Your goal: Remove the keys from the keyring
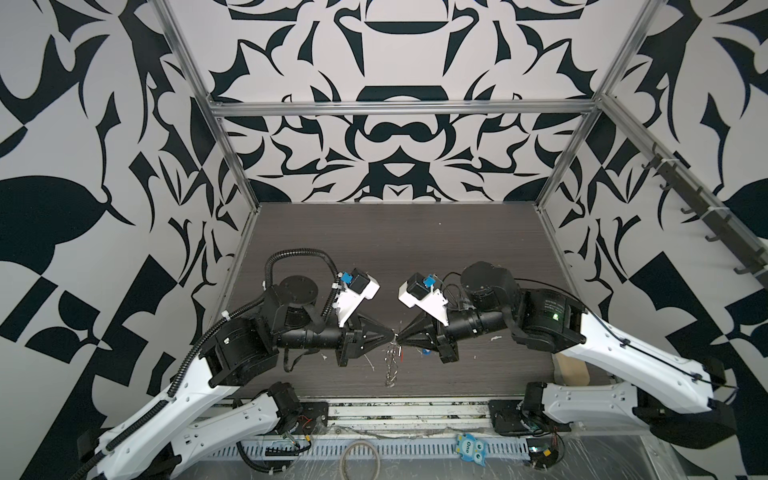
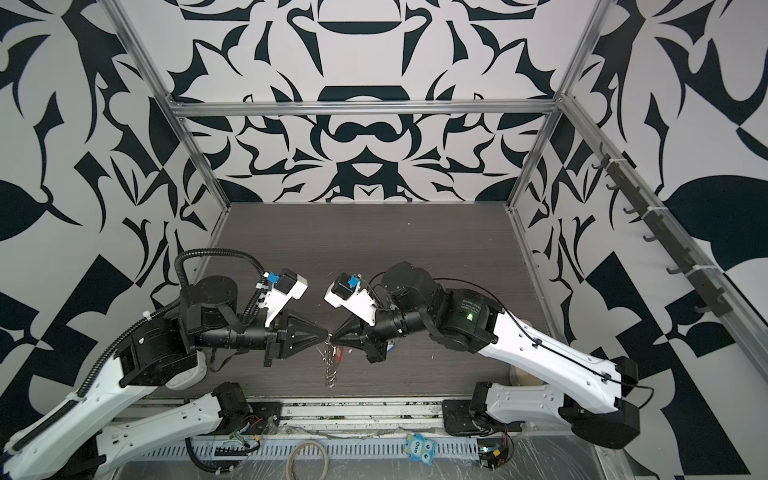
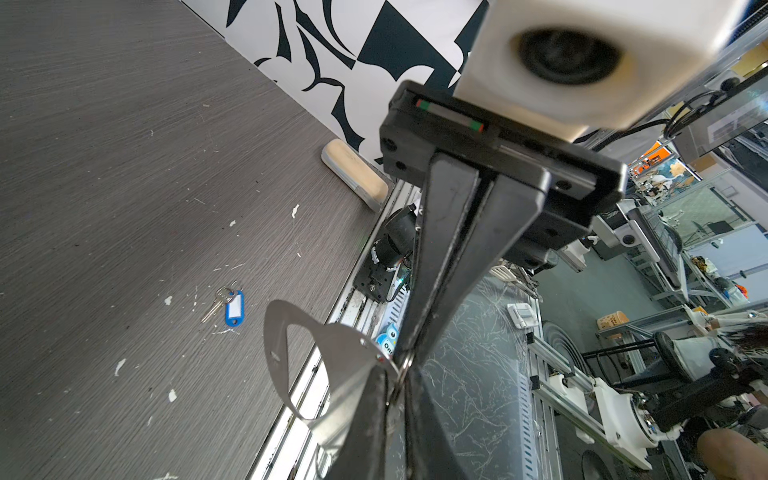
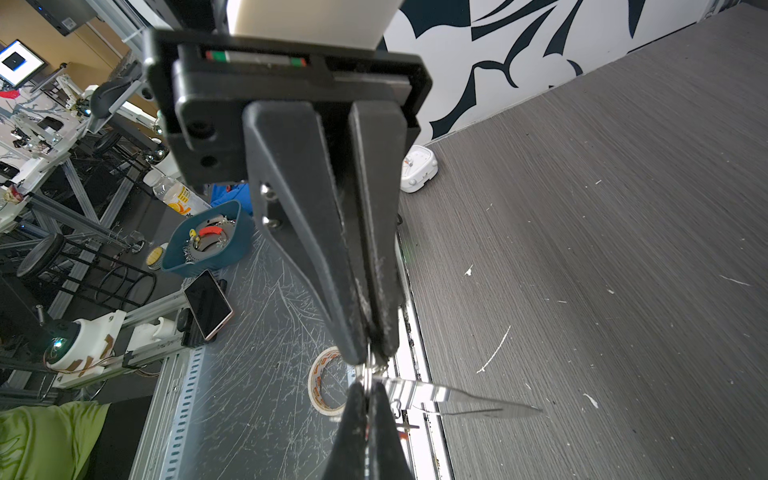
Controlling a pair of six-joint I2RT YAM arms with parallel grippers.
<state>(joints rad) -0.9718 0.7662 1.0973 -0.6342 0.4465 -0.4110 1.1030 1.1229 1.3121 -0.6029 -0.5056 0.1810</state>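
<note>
The key dangles below the split ring that both my grippers pinch, so next I open my right gripper and take the red tag (image 2: 338, 352) to draw the key off.
Both grippers meet tip to tip above the table's front middle. My left gripper (image 1: 392, 333) (image 3: 397, 376) and my right gripper (image 1: 400, 338) (image 4: 368, 388) are each shut on a small silver split ring at the top corner of the keyring (image 1: 391, 365) (image 2: 330, 368). The grey plate (image 3: 332, 361) (image 4: 440, 395) hangs below them, clear of the table. A key with a red tag (image 1: 401, 353) (image 2: 339, 354) dangles beside the plate; whether it hangs from the keyring I cannot tell. The blue-tagged key (image 3: 234, 307) (image 1: 424, 352) lies loose on the table under the right gripper.
White scraps (image 3: 294, 210) litter the dark wood table (image 1: 395, 257). A beige block (image 3: 355, 174) lies at the front right edge and a white toy (image 4: 419, 168) at the front left. A tan roll of tape (image 1: 359, 459) and an owl sticker (image 1: 469, 451) lie beyond the front rail.
</note>
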